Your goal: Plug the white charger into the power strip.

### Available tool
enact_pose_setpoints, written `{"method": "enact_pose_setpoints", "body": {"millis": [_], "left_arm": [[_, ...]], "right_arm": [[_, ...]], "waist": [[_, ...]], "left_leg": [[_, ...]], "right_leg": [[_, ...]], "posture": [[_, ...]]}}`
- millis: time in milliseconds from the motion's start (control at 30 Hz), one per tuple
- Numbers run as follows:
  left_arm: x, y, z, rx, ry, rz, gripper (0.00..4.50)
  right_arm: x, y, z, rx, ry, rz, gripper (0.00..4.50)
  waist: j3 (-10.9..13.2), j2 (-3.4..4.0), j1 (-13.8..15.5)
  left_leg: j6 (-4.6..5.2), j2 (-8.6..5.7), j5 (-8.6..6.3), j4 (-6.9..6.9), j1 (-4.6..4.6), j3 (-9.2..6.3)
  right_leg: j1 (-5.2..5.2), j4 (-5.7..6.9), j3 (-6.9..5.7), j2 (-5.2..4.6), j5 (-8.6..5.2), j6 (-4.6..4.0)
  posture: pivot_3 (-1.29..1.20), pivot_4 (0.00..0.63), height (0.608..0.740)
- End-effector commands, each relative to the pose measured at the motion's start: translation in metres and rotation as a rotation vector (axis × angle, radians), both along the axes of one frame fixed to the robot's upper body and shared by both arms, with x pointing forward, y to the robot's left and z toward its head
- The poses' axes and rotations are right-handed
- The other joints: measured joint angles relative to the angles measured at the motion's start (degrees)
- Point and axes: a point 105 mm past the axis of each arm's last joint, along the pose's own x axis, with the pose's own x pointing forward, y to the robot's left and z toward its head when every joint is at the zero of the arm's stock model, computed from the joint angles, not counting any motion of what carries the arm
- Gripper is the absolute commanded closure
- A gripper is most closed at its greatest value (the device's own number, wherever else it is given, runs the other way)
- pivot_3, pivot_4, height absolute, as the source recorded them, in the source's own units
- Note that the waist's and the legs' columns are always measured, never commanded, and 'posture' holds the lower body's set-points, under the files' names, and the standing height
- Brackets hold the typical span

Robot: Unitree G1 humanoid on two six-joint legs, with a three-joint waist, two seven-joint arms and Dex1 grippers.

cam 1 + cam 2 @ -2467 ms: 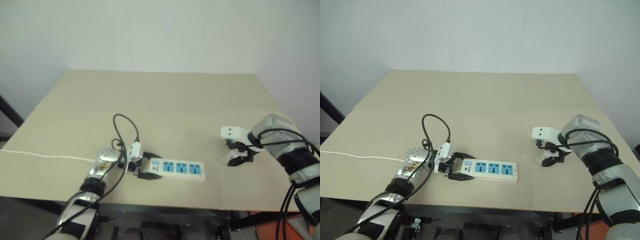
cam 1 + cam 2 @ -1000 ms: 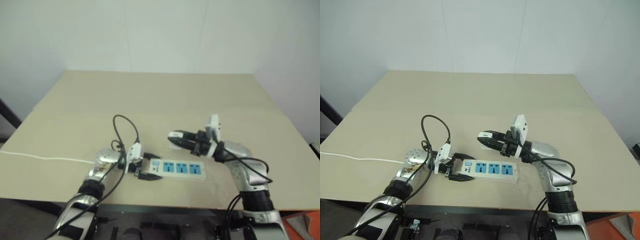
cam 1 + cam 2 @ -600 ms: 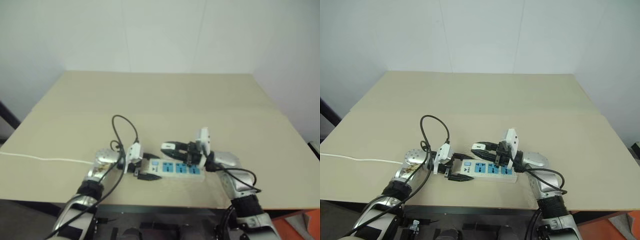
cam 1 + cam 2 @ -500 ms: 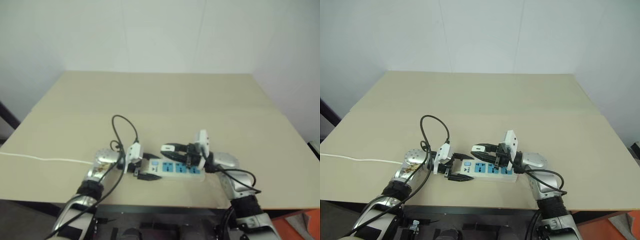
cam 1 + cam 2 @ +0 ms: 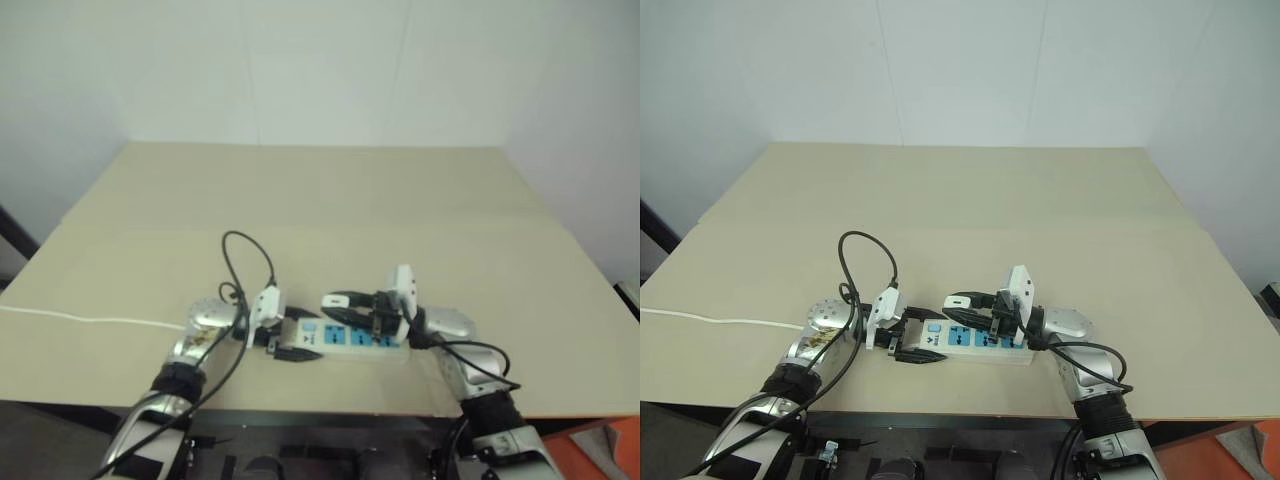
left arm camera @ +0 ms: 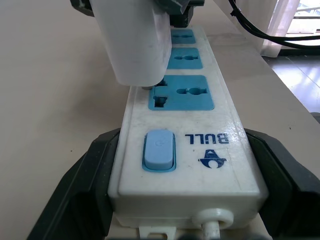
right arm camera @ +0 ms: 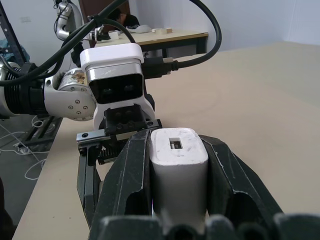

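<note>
Next, the right gripper releases the white charger in the power strip's socket (image 5: 335, 330) nearest the blue switch.
The power strip (image 5: 978, 341) lies near the table's front edge, its blue switch (image 6: 159, 149) at the left end. My left gripper (image 5: 928, 338) is shut on that switch end, one black finger (image 6: 82, 192) on each long side. My right gripper (image 5: 970, 304) reaches in from the right, level, and is shut on the white charger (image 7: 177, 167). The charger (image 6: 132, 40) hangs just above the socket nearest the switch, set toward one long edge of the strip, its prongs right at the strip's surface.
The strip's thin white cord (image 5: 715, 320) runs left along the beige table (image 5: 970, 200) and off its edge. A black cable loop (image 5: 868, 262) arches over my left wrist. White walls stand behind the table.
My right gripper brought the charger forward from just behind the strip to above it. The left gripper and the strip stayed still.
</note>
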Motion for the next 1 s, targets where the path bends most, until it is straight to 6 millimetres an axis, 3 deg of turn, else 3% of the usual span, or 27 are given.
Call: {"method": "enact_pose_setpoints", "body": {"millis": [33,533,1000], "left_arm": [[-0.009,0.001,-0.016,0.047,0.057,-0.023,1.22],[-0.008,0.000,-0.015,0.049,0.055,-0.021,1.22],[-0.006,0.007,-0.016,0.058,0.056,0.002,1.22]], "right_arm": [[-0.005,0.004,0.003,-0.005,-0.040,0.030,3.35],[0.001,0.007,-0.009,-0.051,-0.036,0.027,3.35],[0.002,-0.043,-0.048,-0.184,0.059,-0.056,3.35]], "waist": [[0.0,0.00,0.0],[0.0,0.00,-0.1],[0.0,0.00,0.4]], "left_leg": [[0.00,0.00,0.00,0.00,0.00,0.00],[0.00,0.02,0.00,0.00,0.05,0.00],[-0.01,0.01,-0.02,-0.02,0.39,-0.03]], "right_leg": [[0.00,0.00,0.00,0.00,0.00,0.00],[0.02,0.02,0.01,0.02,-0.01,0.01],[0.57,-0.25,-0.07,-0.02,-0.14,0.23]], "posture": [[0.00,0.150,0.740],[0.00,0.150,0.740],[0.00,0.150,0.740]]}}
